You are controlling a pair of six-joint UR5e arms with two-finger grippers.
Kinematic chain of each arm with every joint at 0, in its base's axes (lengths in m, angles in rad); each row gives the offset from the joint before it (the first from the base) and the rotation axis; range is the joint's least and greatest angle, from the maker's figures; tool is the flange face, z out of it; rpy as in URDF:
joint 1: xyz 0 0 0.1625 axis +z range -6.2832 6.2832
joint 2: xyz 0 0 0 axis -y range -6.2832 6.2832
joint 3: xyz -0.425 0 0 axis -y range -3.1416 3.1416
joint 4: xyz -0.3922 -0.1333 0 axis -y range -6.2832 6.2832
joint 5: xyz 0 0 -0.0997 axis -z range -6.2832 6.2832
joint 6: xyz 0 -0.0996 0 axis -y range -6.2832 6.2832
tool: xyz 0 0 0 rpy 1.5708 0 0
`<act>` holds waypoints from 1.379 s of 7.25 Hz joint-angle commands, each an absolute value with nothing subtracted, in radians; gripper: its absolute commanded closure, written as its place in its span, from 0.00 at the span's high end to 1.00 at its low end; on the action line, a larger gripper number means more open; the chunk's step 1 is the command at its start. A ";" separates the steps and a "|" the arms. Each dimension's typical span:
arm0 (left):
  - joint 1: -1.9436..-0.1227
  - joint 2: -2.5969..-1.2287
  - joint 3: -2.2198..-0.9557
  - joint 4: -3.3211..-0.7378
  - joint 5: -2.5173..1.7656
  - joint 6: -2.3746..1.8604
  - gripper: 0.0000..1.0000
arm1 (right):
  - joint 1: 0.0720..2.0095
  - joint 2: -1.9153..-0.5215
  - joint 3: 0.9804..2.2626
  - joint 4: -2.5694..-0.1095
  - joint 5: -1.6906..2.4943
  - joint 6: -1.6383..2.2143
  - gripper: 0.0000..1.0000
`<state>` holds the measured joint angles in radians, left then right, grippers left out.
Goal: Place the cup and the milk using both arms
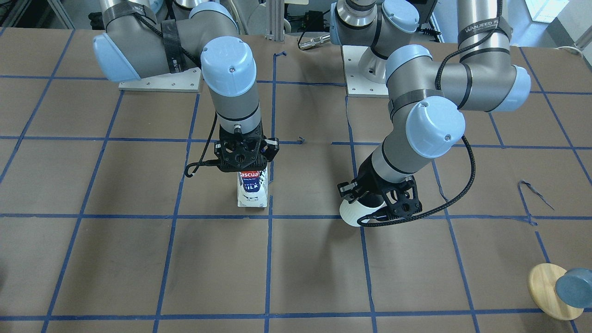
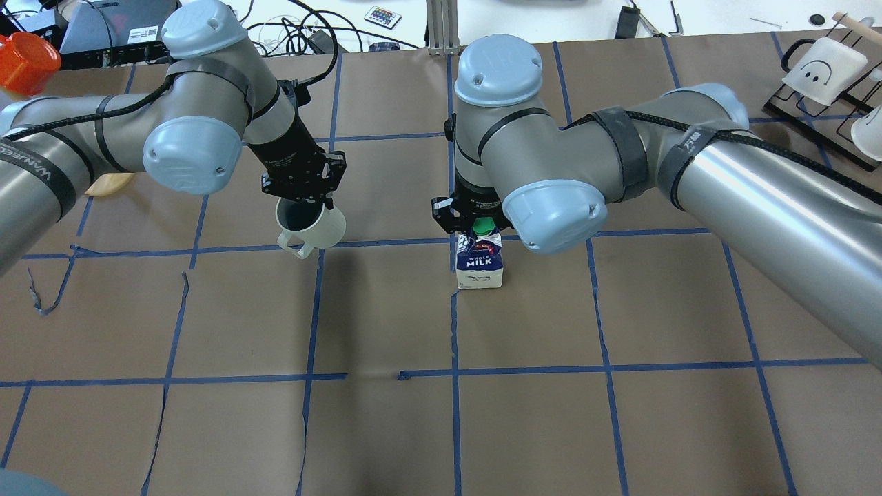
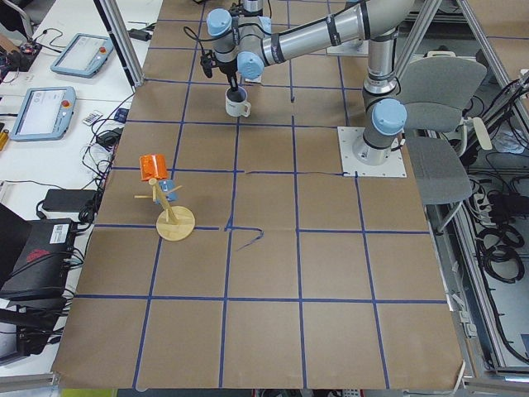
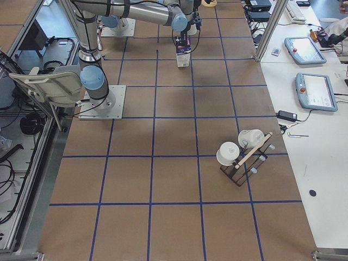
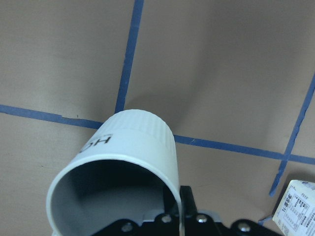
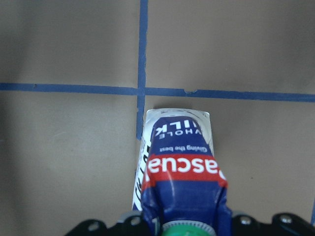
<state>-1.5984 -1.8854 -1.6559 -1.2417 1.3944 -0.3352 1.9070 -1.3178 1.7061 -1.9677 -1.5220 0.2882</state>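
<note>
My left gripper sets the cup down on the blue tape line (image 1: 265, 289) past the milk, just short of the next crossing.
The cup (image 2: 311, 226) is a white mug with a grey inside, its handle pointing toward the robot. My left gripper (image 2: 301, 201) is shut on its rim and holds it tilted, low over the brown table. It also shows in the front view (image 1: 358, 212) and in the left wrist view (image 5: 125, 162). The milk (image 2: 480, 262) is a blue and white carton with a green cap, upright beside a tape crossing. My right gripper (image 2: 480, 222) is shut on its gable top. The carton also shows in the front view (image 1: 252, 187) and in the right wrist view (image 6: 179, 167). The carton stands on the table; the mug is held clear of it.
A wooden stand (image 1: 548, 289) with a blue-grey cylinder (image 1: 575, 286) and an orange cup (image 3: 153, 165) is at the table's end on my left. A black rack (image 2: 844, 148) with white mugs (image 2: 823, 69) is on my far right. The arm base plates (image 1: 162, 83) are behind.
</note>
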 commanded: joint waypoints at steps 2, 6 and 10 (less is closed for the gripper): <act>-1.714 -1.998 -1.531 -1.192 1.336 -0.634 0.00 | 1.869 -1.318 1.623 -1.932 -1.528 0.284 0.24; -1.749 -2.253 -1.127 -1.204 1.328 -0.574 0.00 | 1.740 -1.328 1.598 -1.852 -1.520 0.201 0.24; -1.867 -2.353 -1.075 -1.227 1.377 -0.393 0.53 | 1.726 -1.328 1.598 -1.852 -1.525 0.174 0.24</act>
